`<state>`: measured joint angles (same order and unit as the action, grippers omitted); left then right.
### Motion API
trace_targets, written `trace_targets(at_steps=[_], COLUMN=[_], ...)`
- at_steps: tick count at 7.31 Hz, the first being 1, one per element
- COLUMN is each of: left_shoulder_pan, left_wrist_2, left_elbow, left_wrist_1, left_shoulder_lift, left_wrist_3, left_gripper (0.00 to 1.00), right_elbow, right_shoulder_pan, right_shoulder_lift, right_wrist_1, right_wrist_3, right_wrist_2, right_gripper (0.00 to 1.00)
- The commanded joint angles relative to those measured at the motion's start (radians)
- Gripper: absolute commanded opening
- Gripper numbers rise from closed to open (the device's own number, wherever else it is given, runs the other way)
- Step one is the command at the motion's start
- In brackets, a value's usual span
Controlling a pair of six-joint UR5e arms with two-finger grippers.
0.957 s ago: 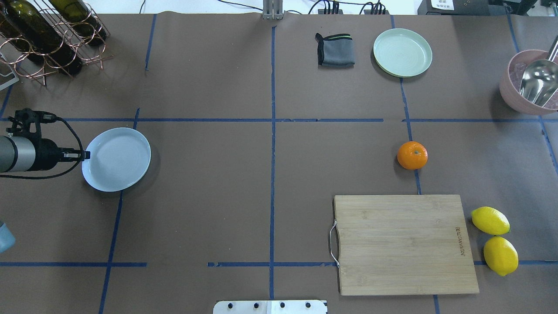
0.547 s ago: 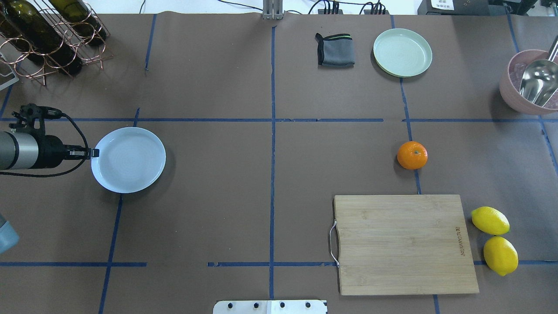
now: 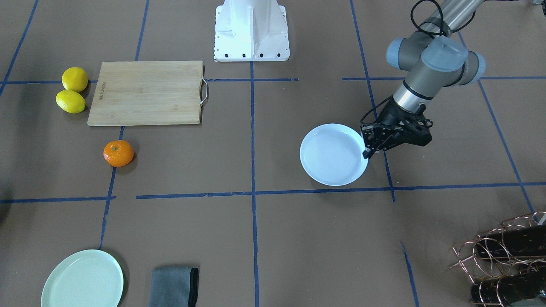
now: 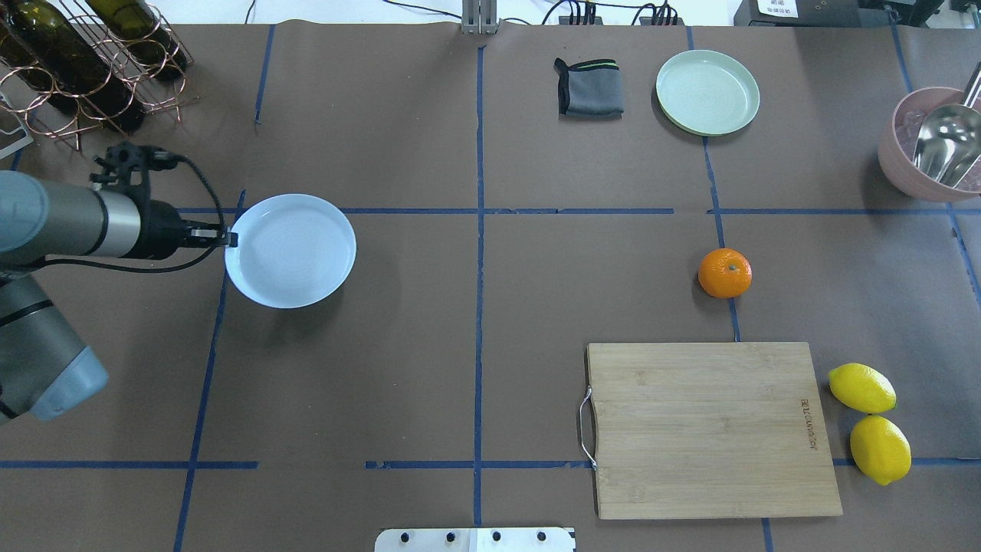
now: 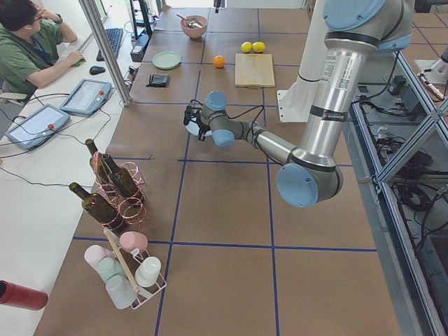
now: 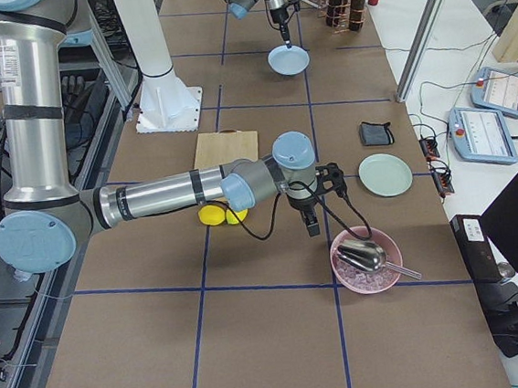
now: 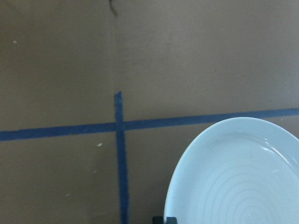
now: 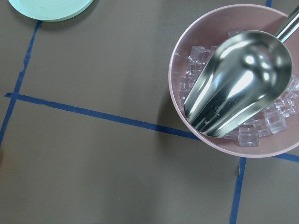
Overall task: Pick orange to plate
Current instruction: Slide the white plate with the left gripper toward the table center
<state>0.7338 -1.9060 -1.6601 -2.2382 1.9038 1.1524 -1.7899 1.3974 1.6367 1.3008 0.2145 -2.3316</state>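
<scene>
The robot's left gripper will release the pale bluish-white plate on the middle blue tape line, level with the orange (image 3: 253, 150). The plate now seems slightly off the table.
The orange (image 4: 724, 273) (image 3: 118, 153) rests on the brown table, right of centre, just beyond the cutting board. The pale bluish-white plate (image 4: 291, 251) (image 3: 333, 154) is on the left half, with my left gripper (image 4: 228, 239) (image 3: 366, 151) shut on its near-left rim. It casts a shadow and seems to sit slightly off the table. The left wrist view shows the plate (image 7: 238, 177) filling the lower right. My right gripper (image 6: 312, 226) shows in the exterior right view, hanging near the pink bowl, and at the top edge of the exterior left view.
A wooden cutting board (image 4: 709, 429) lies front right with two lemons (image 4: 870, 418) beside it. A mint-green plate (image 4: 707, 92) and grey cloth (image 4: 588, 88) sit at the back. A pink bowl of ice with a metal scoop (image 8: 240, 79) is far right. A wine rack (image 4: 84, 61) stands back left.
My left gripper has carried the plate rightward and a little toward the table's far side. The orange has stayed where it was.
</scene>
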Motion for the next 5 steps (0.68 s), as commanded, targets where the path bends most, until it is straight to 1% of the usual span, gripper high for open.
trace_targets(at_steps=[1, 2, 3, 4, 5], left_shoulder_pan=[-0.11, -0.131, -0.161, -0.189, -0.204], left_wrist_2=[0.082, 0.099, 0.134, 0.178, 0.182], left_elbow=[0.022, 0.067, 0.124, 0.138, 0.138], left_wrist_1=[0.089, 0.089, 0.08, 0.074, 0.075], left_shoulder_lift=[0.145, 0.205, 0.243, 0.257, 0.258], left_wrist_3=[0.069, 0.091, 0.101, 0.099, 0.09], left_gripper=[0.0, 0.0, 0.0, 0.0, 0.0], right_elbow=[0.001, 0.001, 0.001, 0.001, 0.003], right_shoulder_pan=[-0.001, -0.001, -0.001, -0.001, -0.001], right_shoulder_lift=[0.0, 0.0, 0.0, 0.0, 0.0], right_wrist_1=[0.0, 0.0, 0.0, 0.0, 0.0], right_wrist_3=[0.003, 0.005, 0.003, 0.003, 0.003], right_wrist_2=[0.0, 0.0, 0.0, 0.0, 0.001], right_gripper=[1.0, 1.0, 1.0, 1.0, 1.0])
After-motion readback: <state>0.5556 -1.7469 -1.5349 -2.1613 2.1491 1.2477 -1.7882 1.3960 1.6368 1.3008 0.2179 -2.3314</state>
